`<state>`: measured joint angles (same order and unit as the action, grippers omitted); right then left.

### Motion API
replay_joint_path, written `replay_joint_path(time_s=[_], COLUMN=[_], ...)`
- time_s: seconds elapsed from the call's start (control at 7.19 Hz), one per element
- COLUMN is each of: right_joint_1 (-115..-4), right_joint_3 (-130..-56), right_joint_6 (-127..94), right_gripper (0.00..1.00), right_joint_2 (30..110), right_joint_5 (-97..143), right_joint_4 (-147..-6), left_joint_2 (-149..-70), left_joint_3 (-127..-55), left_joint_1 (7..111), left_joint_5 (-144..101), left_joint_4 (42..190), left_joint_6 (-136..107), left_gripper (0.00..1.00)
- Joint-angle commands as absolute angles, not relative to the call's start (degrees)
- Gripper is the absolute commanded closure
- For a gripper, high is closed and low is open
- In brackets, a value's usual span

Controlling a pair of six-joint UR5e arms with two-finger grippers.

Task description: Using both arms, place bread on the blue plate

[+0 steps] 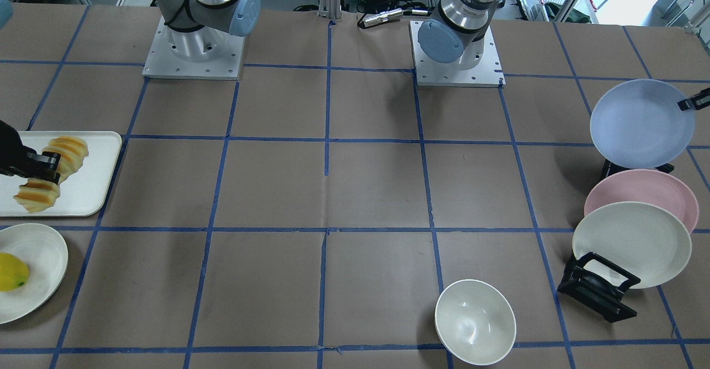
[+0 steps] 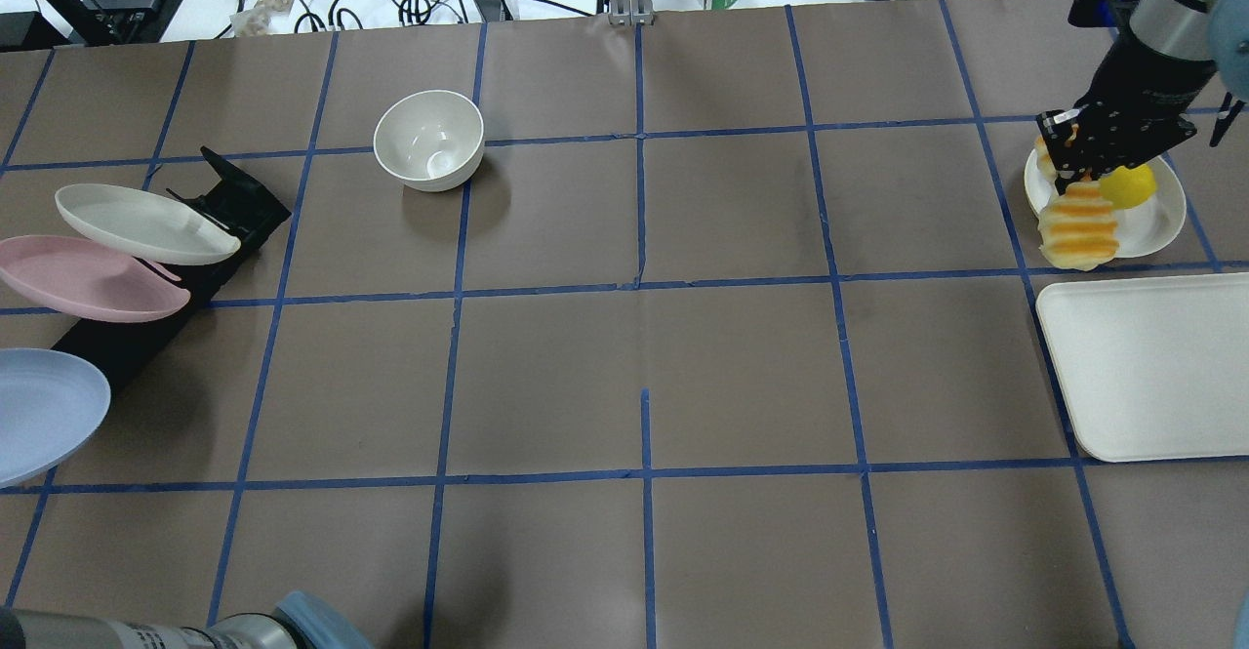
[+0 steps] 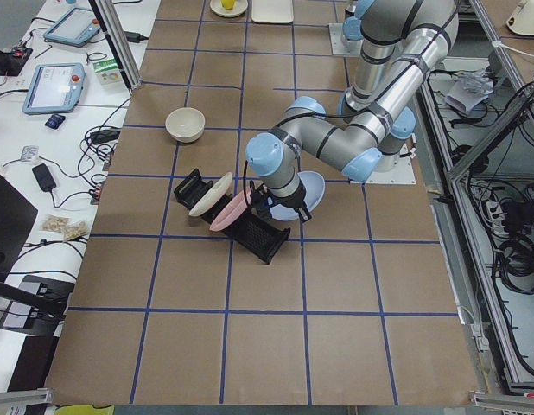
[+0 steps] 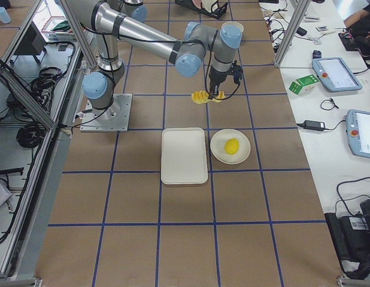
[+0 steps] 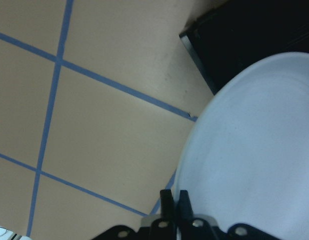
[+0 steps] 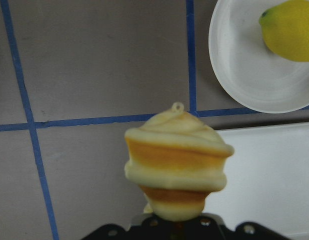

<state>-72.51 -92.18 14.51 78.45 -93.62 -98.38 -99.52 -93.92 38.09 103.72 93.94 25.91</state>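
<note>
Next, I put the blue plate, now tilted above the black rack, down with my left gripper on the bare table midway (image 1: 324, 206) between the white tray and the black rack.
My right gripper (image 2: 1085, 169) is shut on the bread (image 2: 1078, 224), a ridged golden-orange loaf. It holds the loaf in the air at the table's right end, over the edge of the white tray (image 1: 94, 191). The bread hangs end-on in the right wrist view (image 6: 174, 170). My left gripper (image 5: 175, 197) is shut on the rim of the blue plate (image 5: 254, 150). It holds the plate tilted above the black rack (image 1: 596, 288) at the table's left end. The blue plate (image 1: 640, 122) is empty.
A pink plate (image 1: 643, 188) and a cream plate (image 1: 632, 241) lean in the rack. A white bowl (image 1: 475, 322) stands near the far edge. A white dish (image 1: 44, 258) with a yellow lemon (image 1: 11, 272) sits beside the tray.
</note>
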Motion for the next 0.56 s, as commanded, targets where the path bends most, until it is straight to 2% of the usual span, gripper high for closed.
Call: replay_joint_path(time_s=[0.0, 0.42], right_joint_1=[-74.7, -74.7], right_joint_3=[-92.1, -92.2], right_joint_6=[13.4, 13.4], right_gripper=[1.0, 1.0], right_joint_2=[80.6, 80.6], right_joint_5=[-93.5, -93.4], right_joint_4=[-97.6, -96.0], left_joint_2=[-96.8, -93.2], left_joint_3=[-97.2, -103.6], left_joint_1=[46.9, 61.0], left_joint_5=[96.9, 83.7], left_joint_4=[96.2, 96.6], left_joint_6=[22.3, 12.6], left_gripper=[1.0, 1.0])
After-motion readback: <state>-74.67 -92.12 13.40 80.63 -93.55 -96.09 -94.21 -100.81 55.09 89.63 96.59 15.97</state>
